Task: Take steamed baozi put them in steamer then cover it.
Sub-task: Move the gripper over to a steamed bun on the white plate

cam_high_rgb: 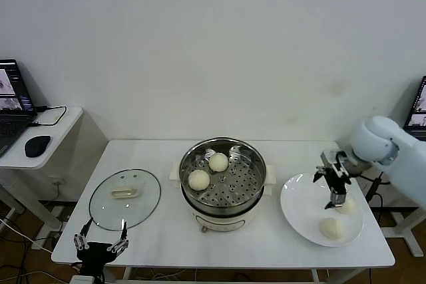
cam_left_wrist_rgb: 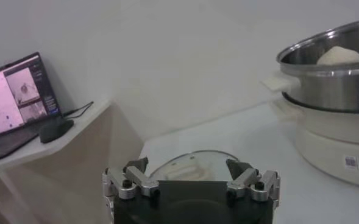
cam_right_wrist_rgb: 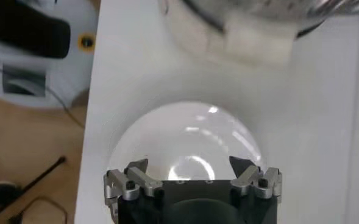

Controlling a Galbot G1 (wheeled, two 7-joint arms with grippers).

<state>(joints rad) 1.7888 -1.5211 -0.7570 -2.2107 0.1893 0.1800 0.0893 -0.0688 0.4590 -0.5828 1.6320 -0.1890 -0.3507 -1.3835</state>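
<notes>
The robot's right gripper should close on the sides of the nearer bun (cam_high_rgb: 331, 229), which is by the front edge of the white plate.
The steamer (cam_high_rgb: 222, 184) stands mid-table with two steamed baozi (cam_high_rgb: 218, 161) (cam_high_rgb: 199, 179) on its perforated tray. Two more baozi (cam_high_rgb: 331, 228) (cam_high_rgb: 347, 207) lie on a white plate (cam_high_rgb: 303, 204) at the right. My right gripper (cam_high_rgb: 335, 199) hangs open just above the plate, next to the farther bun, holding nothing. In the right wrist view the plate (cam_right_wrist_rgb: 185, 140), the table top and the steamer's edge show beyond the open right gripper (cam_right_wrist_rgb: 188, 165). The glass cover (cam_high_rgb: 125, 197) lies flat at the table's left. My left gripper (cam_high_rgb: 103, 231) waits open and empty at the front-left edge, the cover (cam_left_wrist_rgb: 188, 167) just past it.
A side desk (cam_high_rgb: 56, 134) at the far left carries a laptop (cam_high_rgb: 10, 104) and a mouse (cam_high_rgb: 36, 144). In the left wrist view the steamer (cam_left_wrist_rgb: 331, 85) rises to one side with a bun (cam_left_wrist_rgb: 339, 56) showing over its rim. The white table (cam_high_rgb: 166, 247) ends near the left gripper.
</notes>
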